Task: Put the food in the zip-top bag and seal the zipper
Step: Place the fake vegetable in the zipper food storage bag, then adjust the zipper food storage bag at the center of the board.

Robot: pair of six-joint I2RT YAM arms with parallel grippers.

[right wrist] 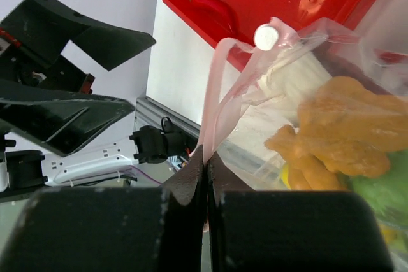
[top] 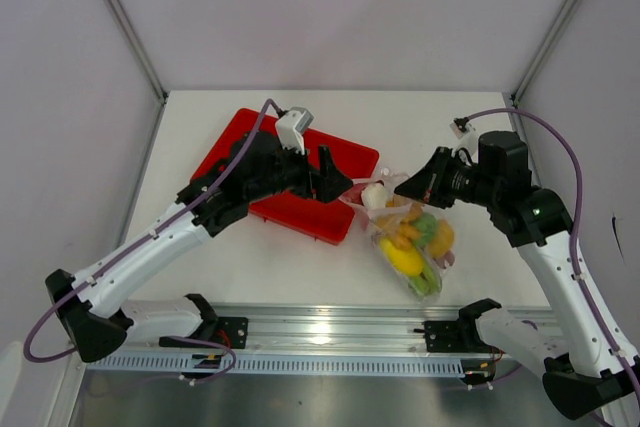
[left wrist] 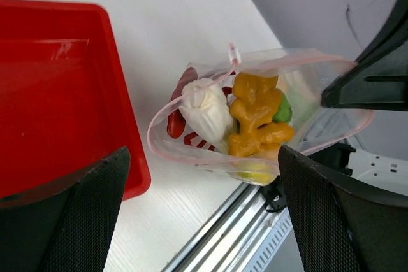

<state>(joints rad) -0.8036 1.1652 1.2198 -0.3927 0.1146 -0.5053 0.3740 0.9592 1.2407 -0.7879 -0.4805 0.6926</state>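
Observation:
My left gripper should close on the pink zipper (top: 343,195) (left wrist: 155,148) next to the red tray, across the opening of the zip-top bag from my right gripper.
The zip-top bag (top: 415,242) lies on the table just right of the red tray, its mouth held up and open. Inside it is the food: a white leek end (left wrist: 207,116), an orange ruffled piece (left wrist: 258,122), a green fruit (left wrist: 282,109), a yellow fruit (left wrist: 255,171) and red chillies (left wrist: 175,122). My right gripper (right wrist: 207,157) is shut on the pink zipper (right wrist: 217,93) at the mouth's right end. My left gripper (left wrist: 203,157) is open just left of the mouth, with nothing between its fingers. The zipper (left wrist: 163,152) gapes in an oval.
The red tray (top: 250,137) sits at the back left, partly under my left arm, and its corner (left wrist: 57,93) lies close to the bag. A metal rail (top: 330,332) runs along the table's near edge. Grey walls close in the sides and back.

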